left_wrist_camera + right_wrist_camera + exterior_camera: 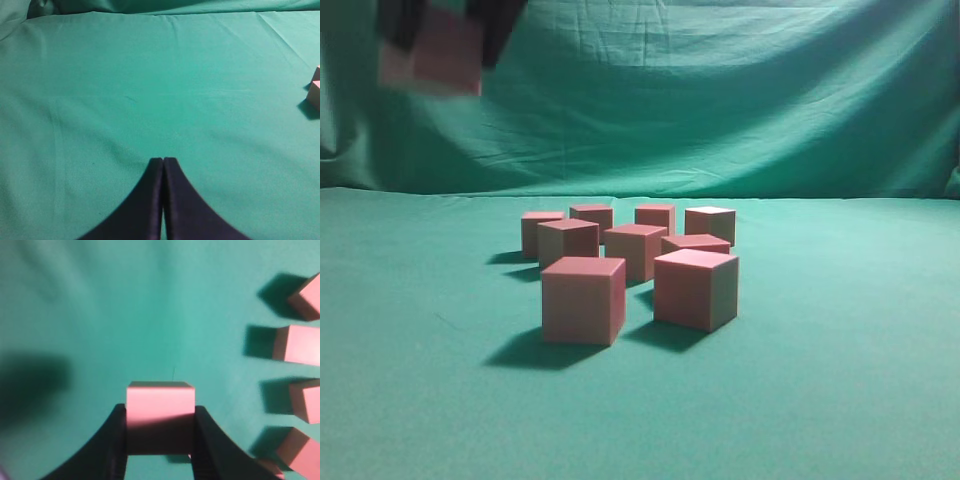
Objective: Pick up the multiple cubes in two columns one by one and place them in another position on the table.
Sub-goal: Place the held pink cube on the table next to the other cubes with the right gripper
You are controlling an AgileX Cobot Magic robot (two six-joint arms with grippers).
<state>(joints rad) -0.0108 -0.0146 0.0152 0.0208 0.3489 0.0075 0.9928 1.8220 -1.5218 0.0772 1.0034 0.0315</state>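
Note:
My right gripper needs to let go of the held cube on the bare cloth (483,303) next to the nearest cube, away from the other front cube.
Several pink cubes stand in a loose group on the green table (840,380); the nearest two are the front-left cube (583,300) and the front-right cube (695,288). My right gripper (160,412) is shut on one cube (160,400), held above the cloth, with several other cubes (300,342) along the right edge of that view. In the exterior view this gripper (445,35) shows blurred at the top left, high over the table, with the held cube (435,58) in it. My left gripper (163,161) is shut with nothing in it, over bare cloth; two cubes (315,95) peek in at the right edge.
The green cloth rises as a draped backdrop (720,90) behind the cubes. Bare cloth lies left of the group (410,300), right of it (860,290) and in front of it.

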